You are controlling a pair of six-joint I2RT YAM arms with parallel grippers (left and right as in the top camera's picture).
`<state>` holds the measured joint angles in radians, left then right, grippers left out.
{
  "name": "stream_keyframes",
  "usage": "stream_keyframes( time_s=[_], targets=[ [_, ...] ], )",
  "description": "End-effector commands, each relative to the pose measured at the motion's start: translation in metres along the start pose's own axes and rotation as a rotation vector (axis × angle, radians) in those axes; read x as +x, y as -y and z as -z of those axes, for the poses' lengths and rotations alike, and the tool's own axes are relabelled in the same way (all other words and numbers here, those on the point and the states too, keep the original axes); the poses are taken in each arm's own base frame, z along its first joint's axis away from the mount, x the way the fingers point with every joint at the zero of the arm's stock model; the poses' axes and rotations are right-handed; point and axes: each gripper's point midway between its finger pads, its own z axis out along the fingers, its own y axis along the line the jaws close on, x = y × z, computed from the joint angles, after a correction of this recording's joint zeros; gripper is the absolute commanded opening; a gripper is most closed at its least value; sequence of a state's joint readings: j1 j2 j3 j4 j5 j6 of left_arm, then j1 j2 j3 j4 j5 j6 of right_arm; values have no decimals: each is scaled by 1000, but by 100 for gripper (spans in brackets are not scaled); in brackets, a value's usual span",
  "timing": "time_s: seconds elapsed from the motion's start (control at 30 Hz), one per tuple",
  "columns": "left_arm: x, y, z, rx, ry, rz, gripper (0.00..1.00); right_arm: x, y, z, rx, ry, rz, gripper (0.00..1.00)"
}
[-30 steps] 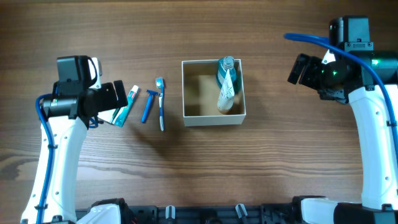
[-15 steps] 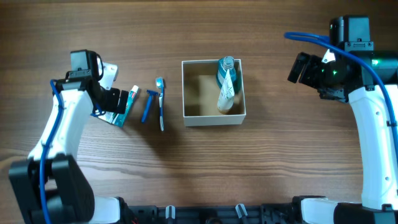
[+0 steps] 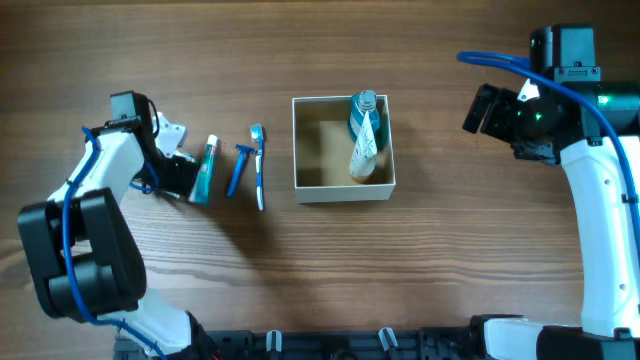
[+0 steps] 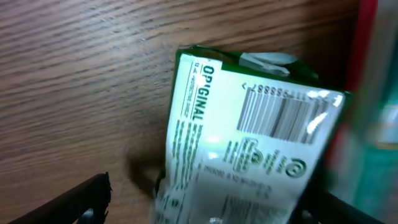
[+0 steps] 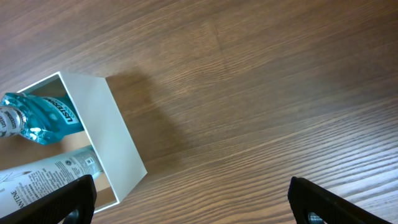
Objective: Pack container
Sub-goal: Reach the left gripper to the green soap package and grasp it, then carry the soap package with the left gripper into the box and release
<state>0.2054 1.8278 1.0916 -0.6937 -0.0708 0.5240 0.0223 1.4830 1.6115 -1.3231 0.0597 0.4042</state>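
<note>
The green-and-white box sits slanted between my left fingers; next I open, square up and close on its long sides (image 4: 171, 134).
The container (image 3: 343, 196), a square white box with a tan inside, stands at the table's middle and holds a teal bottle (image 3: 362, 113) and a white tube (image 3: 364, 150). A green-and-white toothpaste tube (image 3: 205, 168) lies left of it. My left gripper (image 3: 188, 172) is low over a green-and-white soap package beside this tube. In the left wrist view a green-and-white soap package (image 4: 249, 149) lies between the spread fingers (image 4: 217, 205), with a gap at the left finger. My right gripper (image 3: 478, 110) is open and empty, to the right of the container (image 5: 118, 143).
A blue razor (image 3: 238, 170) and a blue-and-white toothbrush (image 3: 258, 165) lie side by side between the toothpaste tube and the container. The right wrist view shows the teal bottle (image 5: 43, 118) and the white tube (image 5: 43, 177) inside the box.
My left arm has swung round and its gripper has come down at the green-and-white soap package. The tube now lies straighter. The right arm has not moved.
</note>
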Motion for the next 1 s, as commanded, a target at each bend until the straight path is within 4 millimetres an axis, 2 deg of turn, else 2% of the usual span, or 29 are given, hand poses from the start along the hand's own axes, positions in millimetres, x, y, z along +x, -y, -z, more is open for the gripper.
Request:
stream_keyframes(
  time_s=[0.0, 0.17, 0.33, 0.47, 0.6, 0.63, 0.73, 0.83, 0.97],
  targets=[
    [-6, -6, -3, -12, 11, -26, 85, -2, -1, -1, -6, -2, -20, 100],
    [-12, -10, -3, -26, 38, 8, 65, -2, -1, -1, -6, -2, -20, 100],
    [-18, -10, -3, -19, 64, 210, 55, -2, -1, -1, -6, -2, -20, 100],
    [-20, -2, -3, 34, 73, 318, 49, -2, -1, -1, -6, -2, -19, 100],
    [-17, 8, -1, 85, 58, 410, 27, -2, -1, -1, -6, -2, -19, 100],
    [-16, 8, -1, 87, 51, 446, 18, -2, -1, -1, -6, -2, -20, 100],
    [-16, 14, 9, 115, 52, 573, 14, -2, -1, -1, -6, -2, -19, 100],
    [-21, 29, 31, 174, 70, 595, 14, -2, -1, -1, -6, -2, -20, 100],
    [-27, 48, 67, 180, 127, 529, 25, -2, -1, -1, -6, -2, -20, 100]
  ],
)
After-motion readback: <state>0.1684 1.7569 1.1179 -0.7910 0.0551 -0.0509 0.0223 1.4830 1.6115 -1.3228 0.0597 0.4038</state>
